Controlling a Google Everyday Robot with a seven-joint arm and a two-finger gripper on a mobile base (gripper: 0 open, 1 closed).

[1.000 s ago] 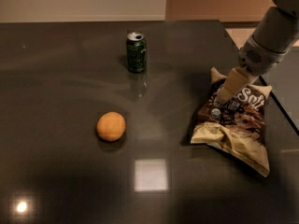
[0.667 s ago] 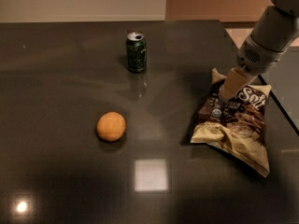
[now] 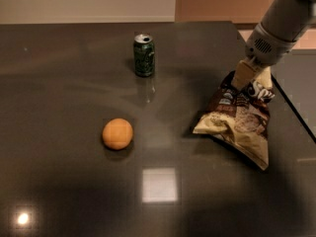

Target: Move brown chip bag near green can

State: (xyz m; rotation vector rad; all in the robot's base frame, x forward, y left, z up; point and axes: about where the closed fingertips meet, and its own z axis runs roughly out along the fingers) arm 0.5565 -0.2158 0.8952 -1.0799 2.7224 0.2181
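The robot's gripper needs to release the brown chip bag on the dark table (image 3: 177, 67) next to the green can.
The brown chip bag (image 3: 239, 122) lies at the right of the dark table, crinkled, with white lettering at its top and cream edges. My gripper (image 3: 242, 79) comes down from the upper right and is shut on the bag's top edge, which is pulled up a little while the lower end rests on the table. The green can (image 3: 144, 55) stands upright at the back centre, about a bag's length to the left of the gripper, apart from the bag.
An orange fruit (image 3: 117, 133) sits left of centre on the dark table (image 3: 59, 83). The table's right edge (image 3: 296, 112) runs close past the bag. A bright light reflection (image 3: 159, 184) shows near the front.
The gripper has moved slightly left and up, and the chip bag has shifted left with it, its top end raised. The can and the orange have not moved.
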